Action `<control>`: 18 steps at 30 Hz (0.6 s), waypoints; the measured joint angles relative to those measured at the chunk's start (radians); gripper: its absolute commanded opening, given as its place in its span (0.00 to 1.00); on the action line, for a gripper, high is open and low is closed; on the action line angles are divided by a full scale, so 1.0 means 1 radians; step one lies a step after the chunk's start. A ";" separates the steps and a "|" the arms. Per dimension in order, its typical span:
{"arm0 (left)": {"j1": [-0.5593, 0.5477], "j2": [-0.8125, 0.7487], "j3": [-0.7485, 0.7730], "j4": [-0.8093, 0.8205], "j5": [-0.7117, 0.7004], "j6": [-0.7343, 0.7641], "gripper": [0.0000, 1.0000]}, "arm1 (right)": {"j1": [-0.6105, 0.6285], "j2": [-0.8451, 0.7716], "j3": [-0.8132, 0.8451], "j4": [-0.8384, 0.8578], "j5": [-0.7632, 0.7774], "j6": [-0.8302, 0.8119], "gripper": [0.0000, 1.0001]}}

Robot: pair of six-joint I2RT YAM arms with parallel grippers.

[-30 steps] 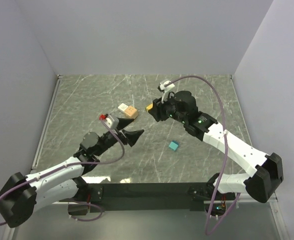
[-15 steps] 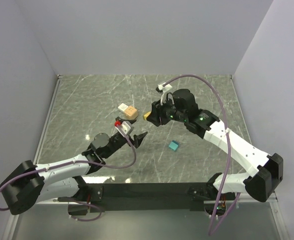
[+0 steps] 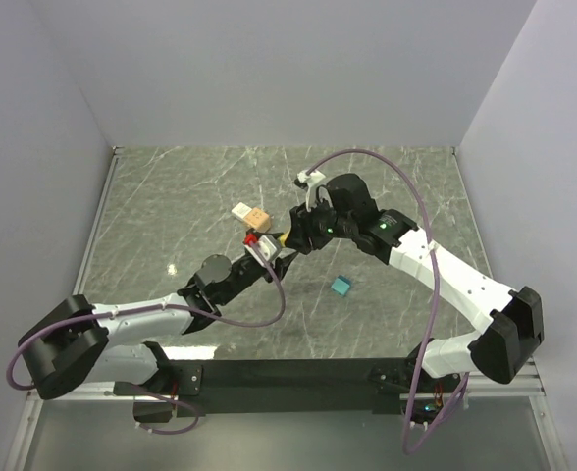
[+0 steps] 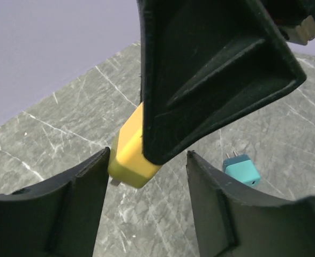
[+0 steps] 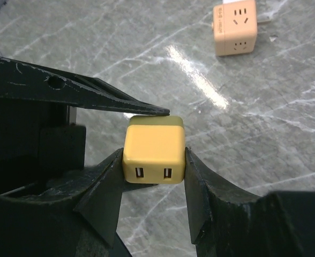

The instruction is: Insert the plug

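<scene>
The yellow plug is tilted in my right gripper. My left gripper should hold it while my right gripper takes hold of it again, square to the slotted side [image 5: 154, 173].
My right gripper [image 3: 290, 238] is shut on a yellow plug block [image 5: 154, 147] and holds it above the table; two slots show on the face towards the right wrist camera. In the left wrist view the yellow plug [image 4: 129, 155] hangs between the open jaws of my left gripper [image 4: 147, 160], close to the left finger and apart from the right one. A metal prong shows at its lower edge. A peach socket cube [image 3: 258, 219] lies on the table behind, also in the right wrist view [image 5: 234, 28].
A teal plug [image 3: 340, 286] with two prongs lies on the marble table, also in the left wrist view [image 4: 241, 168]. A small white piece [image 3: 241, 210] lies against the socket cube. Grey walls enclose the table on three sides.
My left arm has reached forward and right, and its open jaws now straddle the yellow plug. My right gripper has shifted left and down with the plug.
</scene>
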 measured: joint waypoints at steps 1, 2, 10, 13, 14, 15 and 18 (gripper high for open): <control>-0.002 0.008 0.005 0.000 0.001 0.002 0.55 | 0.000 0.002 0.003 -0.003 -0.003 -0.002 0.00; -0.003 0.018 0.011 0.000 -0.003 0.005 0.55 | 0.000 0.004 0.007 -0.013 -0.002 -0.007 0.00; -0.007 0.080 0.025 0.014 -0.021 0.015 0.21 | -0.001 0.018 0.013 -0.040 0.003 -0.014 0.03; -0.010 0.091 0.025 0.023 -0.024 0.015 0.00 | -0.002 0.018 0.014 -0.042 0.010 -0.014 0.07; -0.010 0.091 0.025 0.024 -0.025 0.012 0.00 | -0.002 0.018 0.014 -0.041 0.011 -0.011 0.11; -0.010 0.091 0.025 0.026 -0.026 0.006 0.00 | -0.002 0.018 0.014 -0.039 0.012 -0.010 0.13; -0.010 0.091 0.025 0.027 -0.026 -0.018 0.00 | -0.002 0.017 0.014 -0.039 0.018 0.000 0.23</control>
